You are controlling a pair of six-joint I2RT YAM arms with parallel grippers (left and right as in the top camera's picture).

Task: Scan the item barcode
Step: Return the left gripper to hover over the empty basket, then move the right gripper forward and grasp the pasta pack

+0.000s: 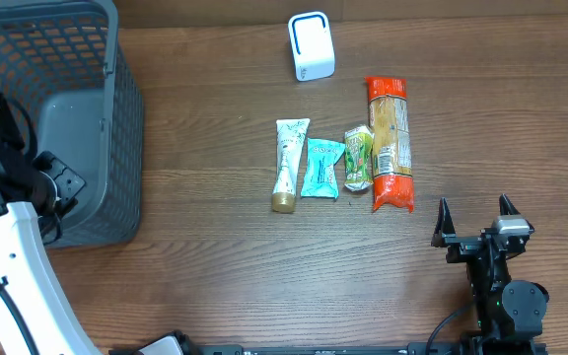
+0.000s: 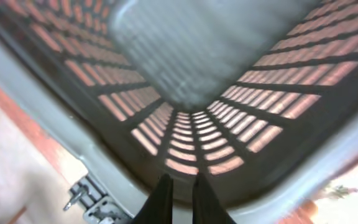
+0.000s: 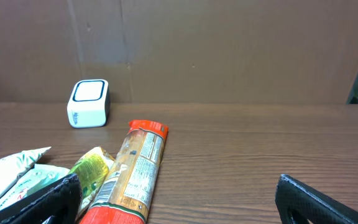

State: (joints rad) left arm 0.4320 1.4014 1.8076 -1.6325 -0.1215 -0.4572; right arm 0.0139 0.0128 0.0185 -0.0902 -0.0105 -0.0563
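Observation:
Next, my right gripper moves to the middle of the long orange pasta pack (image 1: 391, 138) (image 3: 137, 168), between the pack's orange ends, and closes on it there.
Four items lie in a row mid-table: a white tube (image 1: 288, 163), a teal packet (image 1: 320, 168), a green packet (image 1: 359, 158) and a long orange pasta pack (image 1: 390, 143). A white scanner box (image 1: 311, 45) stands behind them. My right gripper (image 1: 473, 219) rests open near the front right, holding nothing. Its wrist view shows the pasta pack (image 3: 135, 171), the green packet (image 3: 93, 171) and the scanner (image 3: 89, 102) ahead of it. My left gripper (image 1: 59, 183) is shut on nothing over the grey basket (image 1: 116, 118); its fingers (image 2: 163, 200) point into the blurred basket (image 2: 328, 168).
The basket stands at the far left, with the left arm's white link (image 1: 13, 266) beside its front wall. Bare wooden table (image 1: 215, 266) lies between the basket, the items and the right gripper.

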